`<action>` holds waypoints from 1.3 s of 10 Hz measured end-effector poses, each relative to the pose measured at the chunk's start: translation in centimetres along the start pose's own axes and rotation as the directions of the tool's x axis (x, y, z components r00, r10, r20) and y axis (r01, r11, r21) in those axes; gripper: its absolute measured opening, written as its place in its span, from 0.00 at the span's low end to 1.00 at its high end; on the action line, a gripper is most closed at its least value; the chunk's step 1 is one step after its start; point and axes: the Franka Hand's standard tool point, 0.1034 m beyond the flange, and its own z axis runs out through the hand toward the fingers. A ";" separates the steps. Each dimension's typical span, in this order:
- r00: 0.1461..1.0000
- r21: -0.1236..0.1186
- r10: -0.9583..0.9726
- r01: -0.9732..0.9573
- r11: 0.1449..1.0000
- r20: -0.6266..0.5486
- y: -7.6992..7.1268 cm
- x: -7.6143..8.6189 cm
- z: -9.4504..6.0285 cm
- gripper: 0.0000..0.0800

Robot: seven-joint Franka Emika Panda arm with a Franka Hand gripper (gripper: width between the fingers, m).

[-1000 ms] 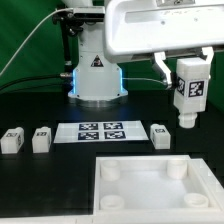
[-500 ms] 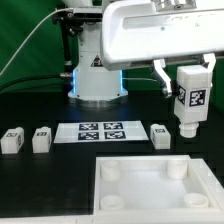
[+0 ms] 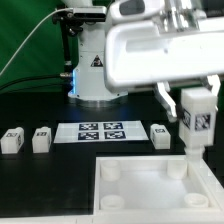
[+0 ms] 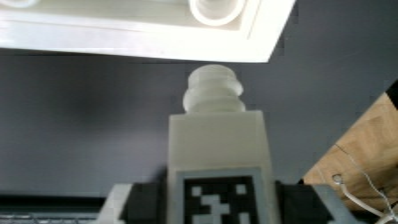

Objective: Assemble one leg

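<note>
My gripper is to release the white leg upright in the white tray's near corner socket (image 3: pixel 197 202), straight below the leg.
My gripper (image 3: pixel 196 92) is shut on a white leg (image 3: pixel 195 119) with a black-and-white tag on its face. It holds the leg upright, peg end down, above the near right corner of the large white tray (image 3: pixel 150 200) with round corner sockets. In the wrist view the leg (image 4: pixel 217 150) stands between the dark fingers (image 4: pixel 134 198), its rounded peg tip pointing toward the tray (image 4: pixel 107 40), with one socket (image 4: pixel 219 10) beyond it. Three more white legs lie on the black table: two at the exterior view's left (image 3: pixel 12 139) (image 3: pixel 41 139), one (image 3: pixel 160 134) right of the marker board.
The marker board (image 3: pixel 106 131) lies flat at the table's middle. The arm's white base (image 3: pixel 96 75) with a blue light stands behind it. A wooden edge (image 4: pixel 365 150) shows beside the leg in the wrist view.
The gripper with the leg has come down and slightly to the exterior view's right, and the arm's white body now fills more of the view. The other legs have not moved.
</note>
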 end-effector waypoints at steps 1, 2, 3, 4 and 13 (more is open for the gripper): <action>1.000 -0.004 -0.004 0.004 1.000 -0.011 0.4 -0.3 1.2 0.36; 1.000 -0.002 -0.002 0.002 1.000 0.000 0.3 -1.4 2.4 0.36; 1.000 0.000 -0.005 0.005 1.000 0.004 0.0 -2.0 2.8 0.36; 1.000 0.002 -0.007 0.007 1.000 0.002 -0.2 -2.2 2.9 0.36; 1.000 0.003 -0.010 0.010 1.000 0.011 -0.6 -5.0 4.9 0.36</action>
